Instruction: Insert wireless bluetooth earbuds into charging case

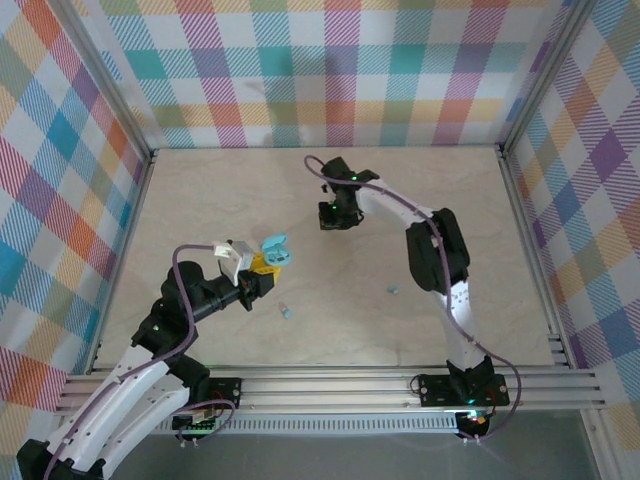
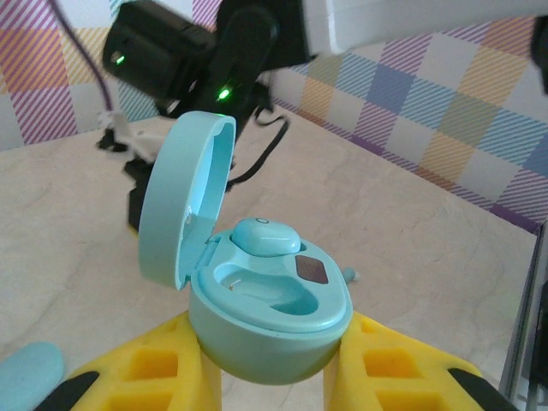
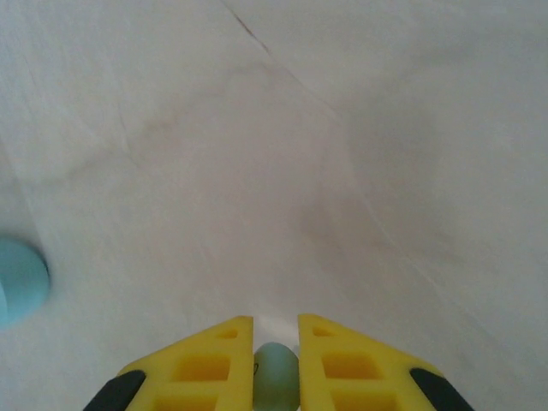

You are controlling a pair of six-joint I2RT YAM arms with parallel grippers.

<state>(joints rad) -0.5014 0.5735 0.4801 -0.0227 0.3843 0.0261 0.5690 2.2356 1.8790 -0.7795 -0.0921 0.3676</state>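
The earbud's logo side faces a finger of my right gripper, so I should put the earbud down and grip its sides [image 3: 277, 378] before I bring it to the case.
The charging case [image 2: 274, 321] is light blue with its lid [image 2: 184, 201] hinged up. My left gripper [image 2: 272, 364] is shut on its base, a yellow finger on each side. One earbud [image 2: 264, 235] sits in the far slot; the near slot [image 2: 270, 295] is empty. From above, the case [image 1: 275, 250] hangs over the table's left middle in my left gripper [image 1: 262, 264]. My right gripper [image 3: 276, 324] is shut on a pale blue-grey earbud [image 3: 276, 377] just above the table. It is at centre back [image 1: 333, 222]. Two loose earbuds [image 1: 287, 311] [image 1: 393, 289] lie on the table.
The beige table [image 1: 200, 200] is walled by checked cloth panels with metal rails [image 1: 400, 382] at the near edge. A pale blue rounded piece [image 3: 17, 282] lies left of my right gripper. Another blue piece [image 2: 30, 372] lies low left of the case.
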